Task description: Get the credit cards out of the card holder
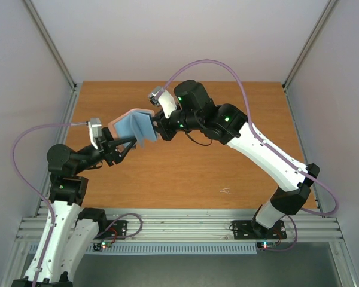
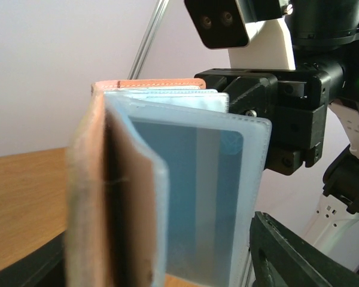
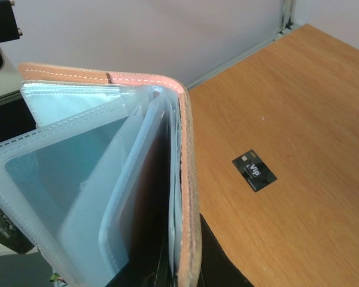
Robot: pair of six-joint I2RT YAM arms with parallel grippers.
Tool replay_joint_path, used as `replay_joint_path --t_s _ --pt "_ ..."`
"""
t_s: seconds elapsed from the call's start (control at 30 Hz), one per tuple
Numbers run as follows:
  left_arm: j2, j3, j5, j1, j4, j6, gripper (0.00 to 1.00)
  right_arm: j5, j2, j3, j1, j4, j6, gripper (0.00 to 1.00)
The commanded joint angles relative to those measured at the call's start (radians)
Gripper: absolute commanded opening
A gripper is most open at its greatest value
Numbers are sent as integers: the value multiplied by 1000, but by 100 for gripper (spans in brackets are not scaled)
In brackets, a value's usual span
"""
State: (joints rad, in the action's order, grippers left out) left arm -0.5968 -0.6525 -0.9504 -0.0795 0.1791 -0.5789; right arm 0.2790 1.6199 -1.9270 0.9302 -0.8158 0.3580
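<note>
I should open my right gripper and take cover and sleeves [image 3: 180,185] together once my left gripper has closed on the card holder, because sleeves fan off the cover edge in my right gripper.
The card holder [image 1: 134,124] hangs in the air between both arms, its taupe cover [image 2: 90,197] and clear light blue sleeves fanned open. My right gripper [image 1: 156,129] is shut on one cover edge [image 3: 188,197], with a black finger [image 3: 218,263] against its outside. It also shows in the left wrist view [image 2: 242,95]. My left gripper [image 1: 125,144] is open, its jaws wide on either side of the holder's lower edge, one finger [image 2: 299,257] beside the sleeves. A bright blue card [image 2: 191,191] sits inside a sleeve. A dark grey-black card [image 3: 254,170] lies flat on the table. I cannot make out the white card.
The wooden table [image 1: 185,173] lies below, with metal frame posts [image 1: 51,42] at its corners and white walls around it. A small pale mark [image 1: 225,191] is on the wood near the front. Purple cables [image 1: 215,64] loop above both arms.
</note>
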Motion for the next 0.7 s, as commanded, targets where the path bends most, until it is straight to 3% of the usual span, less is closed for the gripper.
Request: replay_joint_path --t_s 0.0,0.1,0.3,0.53,0.67 --pt "12 -6 -32 -2 76 -15 64 -10 -17 -38 -12 10 0 1" --pt "10 -6 -36 -2 83 -14 61 10 -16 -39 -14 15 -1 1" --pt "11 -9 -42 -2 89 2 29 39 -24 -30 -17 26 2 1" --pt "13 -12 -75 -2 140 -35 24 180 -57 32 -84 89 -46 1" --pt "13 -12 -92 -2 164 -60 11 258 -67 66 -114 122 -66 1"
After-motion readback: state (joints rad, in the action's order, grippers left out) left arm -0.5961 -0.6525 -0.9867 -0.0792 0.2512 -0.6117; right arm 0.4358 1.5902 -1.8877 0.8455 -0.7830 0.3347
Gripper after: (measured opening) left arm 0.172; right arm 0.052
